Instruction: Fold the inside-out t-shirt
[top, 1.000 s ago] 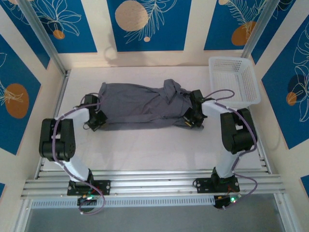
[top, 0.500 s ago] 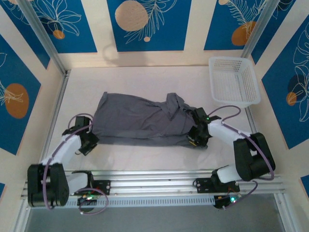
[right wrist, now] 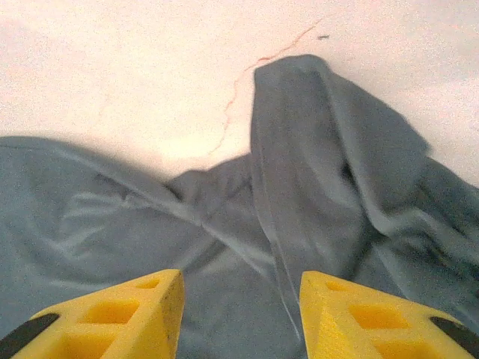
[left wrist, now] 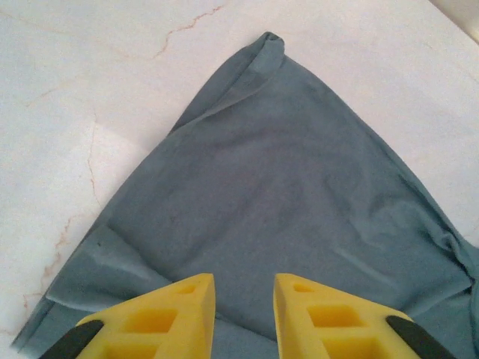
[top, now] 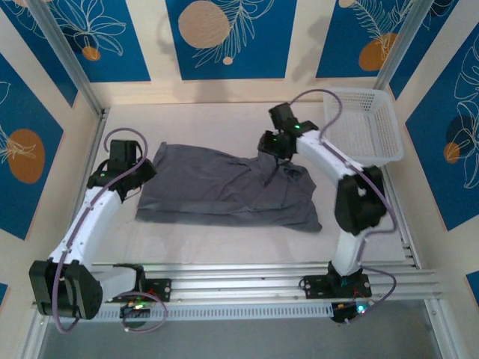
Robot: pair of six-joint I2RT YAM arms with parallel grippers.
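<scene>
The bunched fold keeps the far edge of the t-shirt rumpled, so the robot's right gripper needs to grab the cloth at its inner side (top: 259, 166) and spread it toward the back before folding.
The slate-grey t-shirt (top: 224, 191) lies spread across the middle of the table as a long flat band, with a bunched fold at its far right. My left gripper (top: 138, 168) hovers over the shirt's left edge. In the left wrist view its yellow fingers (left wrist: 191, 299) stand apart with nothing between them, above the cloth (left wrist: 284, 187). My right gripper (top: 273, 153) hangs over the rumpled far right part. In the right wrist view its fingers (right wrist: 161, 295) are wide apart above a raised fold (right wrist: 314, 149), gripping nothing.
A white mesh basket (top: 363, 123) stands at the back right, just right of my right arm. Pale table surface (top: 224, 243) runs between the shirt and the metal rails at the near edge.
Both grippers have let go of the shirt's near corners, opened, and risen, the right one swinging over to the shirt's far edge. The shirt has shifted toward the near side and lies flatter.
</scene>
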